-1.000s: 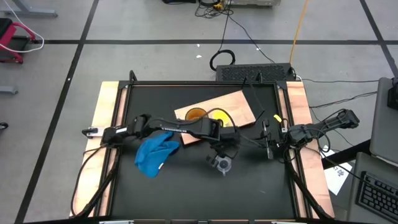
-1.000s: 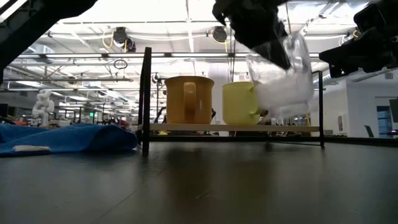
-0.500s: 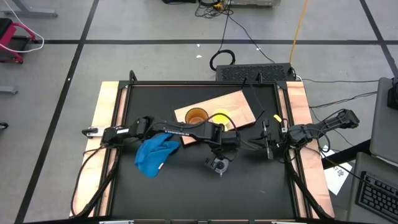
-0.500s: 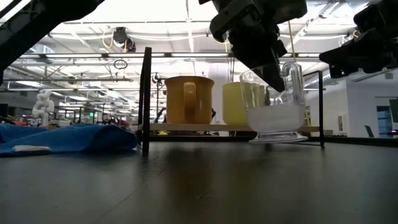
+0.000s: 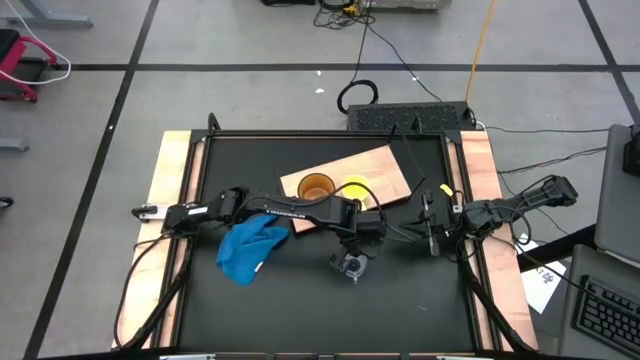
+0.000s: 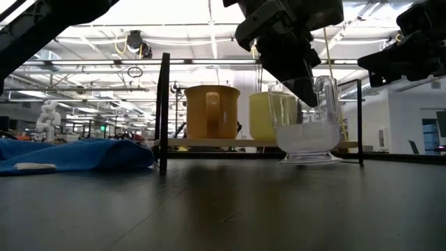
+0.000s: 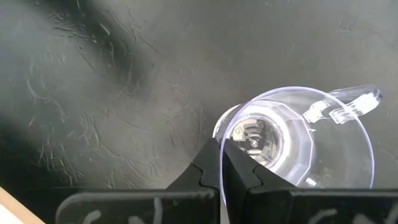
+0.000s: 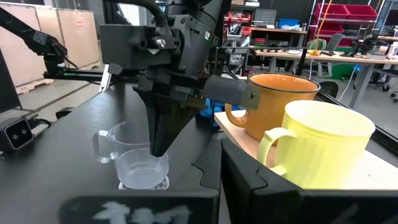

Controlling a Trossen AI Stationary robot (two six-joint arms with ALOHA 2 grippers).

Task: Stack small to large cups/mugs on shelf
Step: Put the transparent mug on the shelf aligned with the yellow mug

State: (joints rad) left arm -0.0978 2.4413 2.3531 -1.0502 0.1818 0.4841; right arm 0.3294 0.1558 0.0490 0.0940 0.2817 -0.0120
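Next, I set the clear cup down with my left gripper on the black tabletop [image 5: 348, 267], in front of the yellow mug.
A small clear plastic cup [image 6: 306, 129] with a handle is held upright just above the black tabletop, just in front of the shelf. My left gripper [image 7: 222, 177] is shut on it from above. The shelf, a light-wood board [image 5: 385, 165], carries the orange-brown mug [image 5: 316, 186] and the yellow mug [image 5: 352, 188] side by side, both resting on their bases. In the right wrist view the orange-brown mug [image 8: 273, 102], the yellow mug [image 8: 323, 143] and the clear cup [image 8: 140, 165] all show. My right gripper [image 8: 219, 180] waits shut at the table's right side, touching nothing. My left gripper pinches the clear cup's wall at the rim [image 7: 221, 146], on the side away from the handle [image 7: 348, 102]. One finger is inside the cup and one outside. The fingers slant down from above. The cup hangs upright with its base just above the table.
A crumpled blue cloth [image 5: 250, 248] lies on the table left of the cup. Black posts [image 6: 164, 111] of the table's frame stand at its far edge. Bare black tabletop [image 5: 400, 300] stretches toward the near edge.
My left gripper has come down with the clear cup. A second ago the cup hung tilted above the table; now it hangs upright just above the tabletop in front of the yellow mug. The gripper has stayed shut on the rim.
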